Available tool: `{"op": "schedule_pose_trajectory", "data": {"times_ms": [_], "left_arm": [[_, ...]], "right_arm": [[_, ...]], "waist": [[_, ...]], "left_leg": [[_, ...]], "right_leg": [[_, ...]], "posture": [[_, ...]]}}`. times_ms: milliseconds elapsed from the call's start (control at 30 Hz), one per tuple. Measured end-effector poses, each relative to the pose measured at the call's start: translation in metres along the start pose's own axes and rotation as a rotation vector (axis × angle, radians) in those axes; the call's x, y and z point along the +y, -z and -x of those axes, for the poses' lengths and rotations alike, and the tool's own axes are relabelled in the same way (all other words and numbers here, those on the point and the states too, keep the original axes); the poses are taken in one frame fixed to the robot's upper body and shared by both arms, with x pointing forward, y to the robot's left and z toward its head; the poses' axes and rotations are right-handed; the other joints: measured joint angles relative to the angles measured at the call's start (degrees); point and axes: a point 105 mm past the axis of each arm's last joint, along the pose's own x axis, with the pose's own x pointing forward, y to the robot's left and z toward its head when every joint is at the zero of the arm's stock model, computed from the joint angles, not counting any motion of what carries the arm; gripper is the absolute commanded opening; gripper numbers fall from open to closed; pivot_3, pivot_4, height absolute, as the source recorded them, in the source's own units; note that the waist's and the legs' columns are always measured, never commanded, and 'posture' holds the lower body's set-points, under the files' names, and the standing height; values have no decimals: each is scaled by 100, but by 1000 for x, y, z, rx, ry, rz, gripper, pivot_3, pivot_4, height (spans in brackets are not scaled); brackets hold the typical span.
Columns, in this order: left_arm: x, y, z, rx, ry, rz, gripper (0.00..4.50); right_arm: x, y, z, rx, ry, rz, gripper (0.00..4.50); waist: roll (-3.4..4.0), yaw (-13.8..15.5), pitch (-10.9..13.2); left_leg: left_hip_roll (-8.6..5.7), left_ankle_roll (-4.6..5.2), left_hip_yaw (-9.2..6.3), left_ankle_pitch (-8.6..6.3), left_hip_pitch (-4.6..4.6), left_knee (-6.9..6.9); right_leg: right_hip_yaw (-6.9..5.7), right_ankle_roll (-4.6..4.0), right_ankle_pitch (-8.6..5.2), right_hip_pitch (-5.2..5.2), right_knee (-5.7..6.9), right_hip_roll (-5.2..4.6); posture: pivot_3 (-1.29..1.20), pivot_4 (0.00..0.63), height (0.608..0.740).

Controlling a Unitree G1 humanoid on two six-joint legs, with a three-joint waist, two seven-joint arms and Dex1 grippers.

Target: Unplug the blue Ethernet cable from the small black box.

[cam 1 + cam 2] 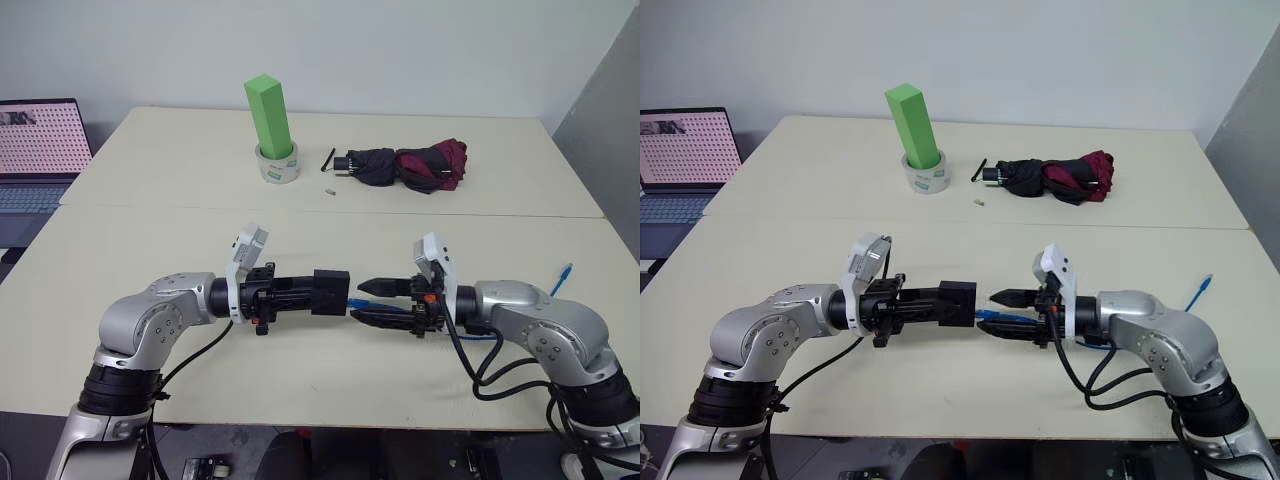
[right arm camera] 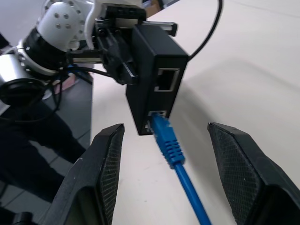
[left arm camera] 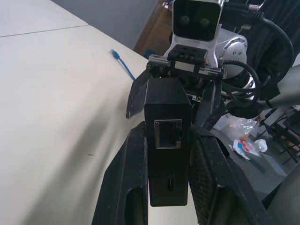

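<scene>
My right gripper should pinch the plug [image 2: 165, 135] of the blue Ethernet cable near the black box's lower port before it pulls, because the plug is still seated in that port and the fingers are still open around it.
My left gripper [image 1: 312, 292] is shut on the small black box [image 1: 333, 290] and holds it level above the table, pointing toward the right arm. The blue Ethernet cable [image 2: 174, 154] runs between the fingers [image 2: 105, 164] of my right gripper [image 1: 372, 302], which stands open and touches neither cable nor box. The cable's plug tip [image 2: 157, 121] sits at the box's lower port; I cannot tell how deep. An empty port [image 2: 166, 80] shows above it. The cable's other plug end [image 1: 566, 272] lies on the table at the right.
At the back of the table [image 1: 150, 250] a green block [image 1: 270, 112] stands in a roll of tape [image 1: 278, 166]. A black-and-maroon folded umbrella [image 1: 410, 166] lies to its right. A laptop [image 1: 35, 150] sits off the table's left edge.
</scene>
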Motion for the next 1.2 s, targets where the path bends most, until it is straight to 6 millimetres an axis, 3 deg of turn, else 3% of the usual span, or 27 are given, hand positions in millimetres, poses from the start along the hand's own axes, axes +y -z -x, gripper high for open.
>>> {"op": "schedule_pose_trajectory", "data": {"times_ms": [233, 333, 667, 1200], "left_arm": [[0, -1, -1, -7, -2, 3, 782], [0, -1, -1, -7, -3, 2, 782], [-1, -4, -2, -7, -16, -14, 782], [-4, -4, -2, -1, 0, -33, 782]], "right_arm": [[-4, 0, 2, -11, 14, -31, 2999], [-4, 0, 2, -10, 12, -34, 2470], [-3, -1, 2, -9, -7, -26, 109], [-3, -3, 4, 16, -38, -25, 92]], "waist": [[0, 0, 0], [0, -1, 0], [0, -1, 0], [0, 1, 0]], "left_leg": [[0, 0, 0, 0, 0, 0], [0, 0, 0, 0, 0, 0], [0, 0, 0, 0, 0, 0], [0, 0, 0, 0, 0, -1]], "right_leg": [[0, 0, 0, 0, 0, 0], [0, 0, 0, 0, 0, 0], [1, 0, 0, 0, -1, 0], [0, 0, 0, 0, -2, 0]], "posture": [[0, 150, 740], [0, 150, 740], [0, 150, 740], [0, 150, 740]]}}
